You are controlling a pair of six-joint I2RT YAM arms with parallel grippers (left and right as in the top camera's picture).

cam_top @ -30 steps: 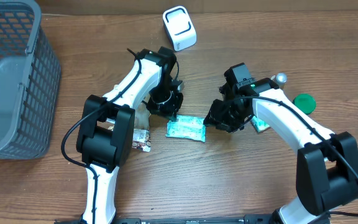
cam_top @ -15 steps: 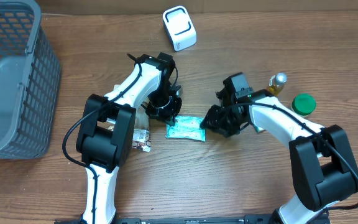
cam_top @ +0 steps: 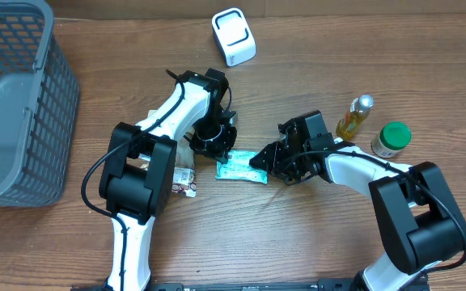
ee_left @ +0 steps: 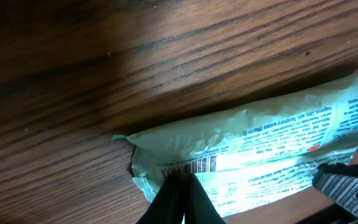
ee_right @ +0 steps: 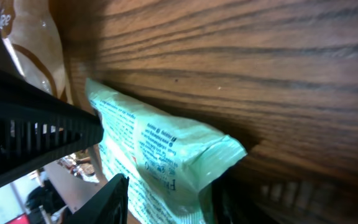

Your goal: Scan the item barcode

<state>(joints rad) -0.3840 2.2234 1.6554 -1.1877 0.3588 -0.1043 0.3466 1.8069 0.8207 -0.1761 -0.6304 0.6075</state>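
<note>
The fingers of my left gripper are over the barcode, so my right gripper will close on the packet's far end (cam_top: 260, 173) and my left gripper will back away before scanning.
A pale green packet (cam_top: 241, 167) lies flat on the wooden table, its barcode (ee_left: 188, 167) facing up near its left end. My left gripper (cam_top: 219, 145) is shut, and its joined fingertips (ee_left: 180, 198) rest on the packet over part of the barcode. My right gripper (cam_top: 267, 162) is low at the packet's right end. In the right wrist view the packet's sealed end (ee_right: 166, 152) sits between the spread fingers (ee_right: 110, 196), so the right gripper (ee_right: 166, 202) is open around it. The white scanner (cam_top: 233, 36) stands at the back of the table.
A grey basket (cam_top: 14, 105) fills the left side. A large snack bag (cam_top: 186, 180) lies under the left arm. An oil bottle (cam_top: 354, 117) and a green-lidded jar (cam_top: 392, 138) stand behind the right arm.
My right arm has moved left and down until its fingers straddle the packet's right end, uncovering the bottle and jar. The left gripper shifted slightly and stays on the packet.
</note>
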